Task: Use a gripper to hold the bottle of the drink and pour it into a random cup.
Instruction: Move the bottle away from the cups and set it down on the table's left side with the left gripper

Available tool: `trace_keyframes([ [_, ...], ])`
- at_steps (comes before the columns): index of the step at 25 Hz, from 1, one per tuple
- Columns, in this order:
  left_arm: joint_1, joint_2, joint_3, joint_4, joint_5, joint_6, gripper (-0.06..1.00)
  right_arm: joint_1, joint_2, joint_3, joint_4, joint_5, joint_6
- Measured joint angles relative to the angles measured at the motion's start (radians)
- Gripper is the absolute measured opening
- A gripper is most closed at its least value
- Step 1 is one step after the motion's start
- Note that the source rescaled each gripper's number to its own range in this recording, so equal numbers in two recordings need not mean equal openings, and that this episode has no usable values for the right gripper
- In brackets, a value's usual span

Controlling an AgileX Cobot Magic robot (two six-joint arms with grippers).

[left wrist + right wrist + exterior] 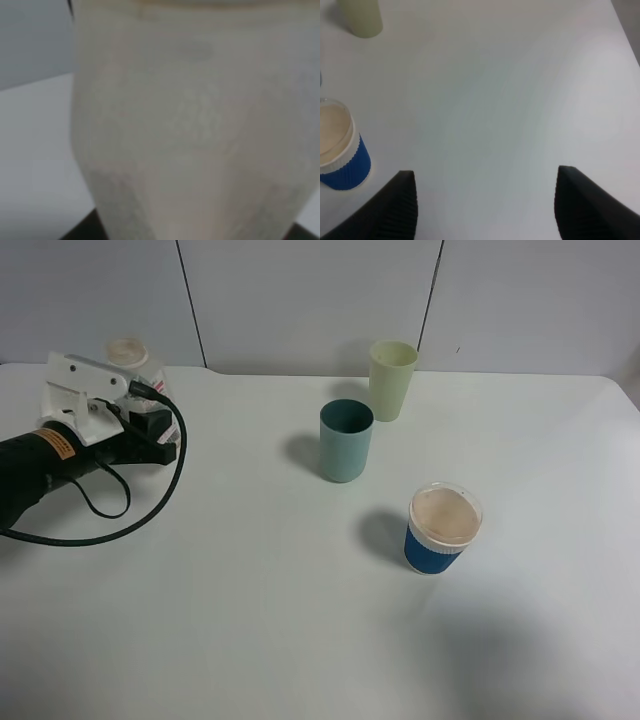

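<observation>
My left gripper needs to let go of the bottle on the white table [172,468] beside the loop of the black cable, level with the teal cup. The bottle is still held a little above the table now, so it should be lowered first.
The bottle of the drink [131,357] is held a little above the far left back of the white table, mostly hidden behind the white bracket of my left gripper [158,422]. In the left wrist view the translucent bottle [195,125] fills the picture, and black fingers [82,231] show at its two lower sides, so the gripper is shut on it. The teal cup [346,440] stands upright and open-topped near the table's middle, well to the right of the bottle. My right gripper [485,210] is open above bare table, with nothing between its fingers.
A pale yellow-green tumbler [392,379] stands just behind the teal cup. A blue-sleeved cup with a clear lid [443,528] stands nearer the front right and shows beside the right gripper [337,150]. A black cable [120,510] loops over the table by the left arm.
</observation>
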Motion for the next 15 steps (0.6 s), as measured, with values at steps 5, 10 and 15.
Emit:
trace_keyframes([
  [5, 0.015, 0.036, 0.001, 0.022, -0.014, -0.005, 0.0, 0.0, 0.0, 0.0, 0.0, 0.0, 0.0],
  [10, 0.016, 0.083, 0.001, 0.029, -0.028, -0.006, 0.0, 0.0, 0.0, 0.0, 0.0, 0.0, 0.0],
  [15, 0.016, 0.136, 0.001, 0.032, -0.066, -0.009, 0.0, 0.0, 0.0, 0.0, 0.0, 0.0, 0.0],
])
